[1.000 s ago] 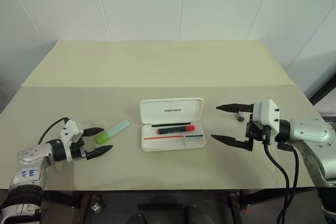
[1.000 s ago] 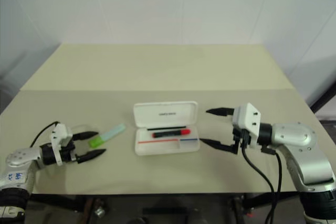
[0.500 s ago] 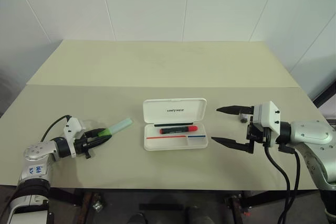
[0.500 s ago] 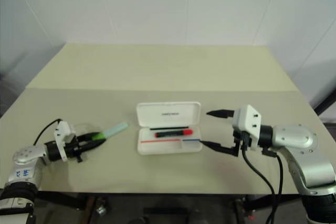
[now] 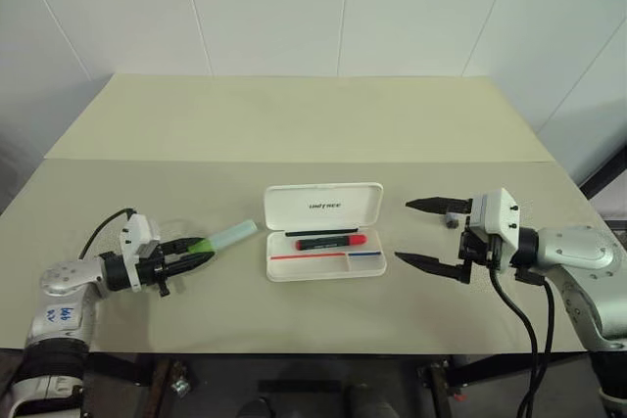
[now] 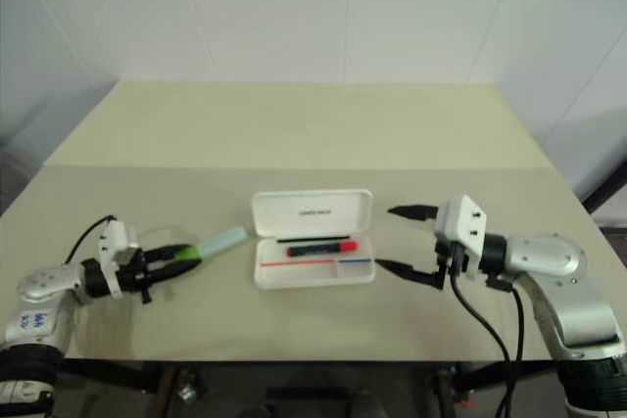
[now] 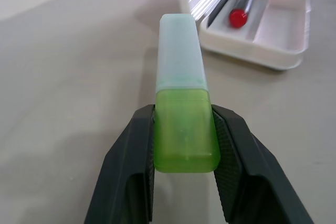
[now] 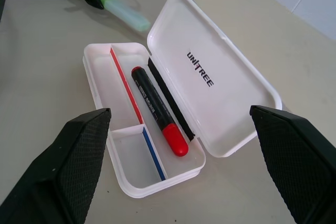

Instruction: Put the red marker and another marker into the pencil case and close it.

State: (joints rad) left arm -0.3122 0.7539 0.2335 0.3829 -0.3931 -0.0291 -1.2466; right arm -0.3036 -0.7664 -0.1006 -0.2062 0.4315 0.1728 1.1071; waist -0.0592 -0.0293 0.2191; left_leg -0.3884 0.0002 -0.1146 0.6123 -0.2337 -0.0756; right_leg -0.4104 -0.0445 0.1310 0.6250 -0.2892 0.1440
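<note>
My left gripper is going to release the pale green marker in the long front compartment of the white pencil case (image 5: pixel 309 265) (image 7: pixel 281 23).
The white pencil case (image 5: pixel 323 207) lies open at the table's middle, its lid (image 8: pixel 210 72) folded back. The red marker (image 5: pixel 330 241) rests in the tray (image 8: pixel 100 72) beside the red-and-blue stripe, its red cap (image 8: pixel 174 139) toward my right gripper. My left gripper (image 5: pixel 201 257) is shut on the bright green end of the pale green marker (image 7: pixel 178 51). It holds the marker a little above the table, left of the case, with the pale end pointing at the case. My right gripper (image 5: pixel 403 232) hangs open just right of the case with nothing between its fingers (image 8: pixel 79 156).
A small dark object (image 5: pixel 449 220) sits on the table behind my right gripper. The beige table (image 5: pixel 313 124) stretches bare toward the white wall. Its front edge runs close below both arms.
My left gripper went from open around the green marker to shut on its green end, then raised it slightly off the table toward the case. The right gripper stayed put.
</note>
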